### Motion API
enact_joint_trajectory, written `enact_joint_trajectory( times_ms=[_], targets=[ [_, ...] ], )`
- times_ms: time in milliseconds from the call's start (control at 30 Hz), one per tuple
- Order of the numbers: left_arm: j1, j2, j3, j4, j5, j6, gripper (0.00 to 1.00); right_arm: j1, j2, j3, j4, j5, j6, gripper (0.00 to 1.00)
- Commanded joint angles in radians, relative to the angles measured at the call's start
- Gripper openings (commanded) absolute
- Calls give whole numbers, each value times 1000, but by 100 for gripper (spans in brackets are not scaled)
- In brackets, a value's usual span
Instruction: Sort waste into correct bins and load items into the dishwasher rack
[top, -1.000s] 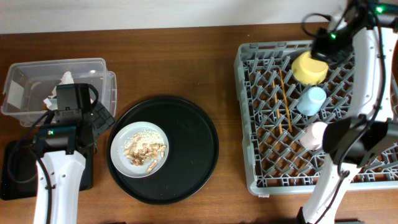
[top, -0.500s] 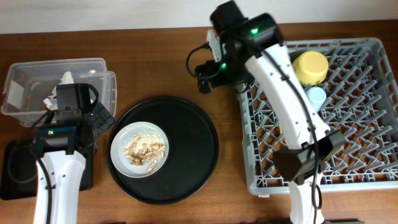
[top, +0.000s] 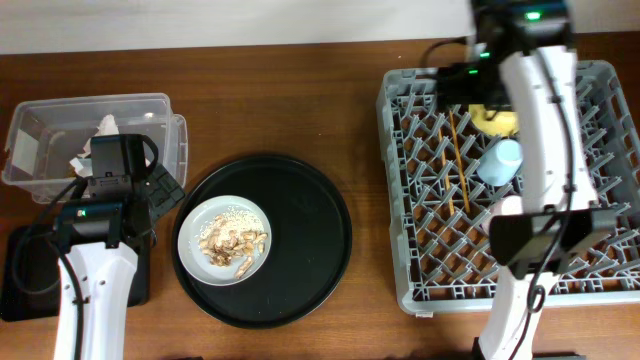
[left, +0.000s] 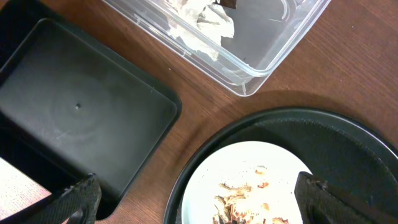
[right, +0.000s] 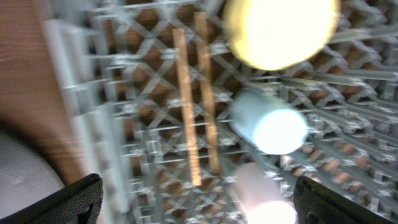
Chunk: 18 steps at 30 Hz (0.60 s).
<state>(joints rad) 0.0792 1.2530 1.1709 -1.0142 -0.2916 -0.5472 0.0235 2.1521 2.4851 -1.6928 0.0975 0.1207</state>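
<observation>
Next, my left gripper goes to the grey-white plate's rim (top: 268, 230), on the side facing the dishwasher rack, and closes there.
The grey-white plate (top: 224, 240) holds beige food scraps (top: 232, 241) on a round black tray. My left gripper (left: 202, 205) hangs open and empty, high up to the left of the plate (left: 249, 177). White napkins (top: 100, 140) lie in the clear tub (top: 60, 115). The shallow black tray (left: 81, 118) sits beside it. The dishwasher rack (top: 420, 250) holds two chopsticks (right: 196, 106), the yellow bowl (right: 280, 31), the light-blue cup (right: 270, 124) and the pink cup (right: 261, 196). My right gripper (right: 199, 205) is open and empty above the rack, blurred by motion.
The large round black tray (top: 300, 250) lies mid-table under the plate. My left arm (top: 95, 270) covers part of the shallow black tray at the front left. The right arm (top: 545, 150) crosses the rack and partly hides the pink cup from overhead. Bare wood lies between round tray and rack.
The right gripper has opened. Its arm swung from the yellow bowl out past the rack's far-left corner and is back over the rack's far side. The left arm has not moved.
</observation>
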Motion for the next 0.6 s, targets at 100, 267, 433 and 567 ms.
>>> enact_joint_trajectory(
  times_ms=[100,267,433,567],
  targets=[
    [4,-10,11,21,79,-6,99,-170,-36,18,-2,1,-61,98],
    [4,-10,11,-77,547,-6,99,-243,-36,18,-2,1,-61,98],
    [-70,-10,4,-118,796,27,99,-261,-36,18,-2,1,-61,98],
    [-278,-2,4,-57,679,88,99,-260,-36,18,-2,1,-61,98]
  ],
)
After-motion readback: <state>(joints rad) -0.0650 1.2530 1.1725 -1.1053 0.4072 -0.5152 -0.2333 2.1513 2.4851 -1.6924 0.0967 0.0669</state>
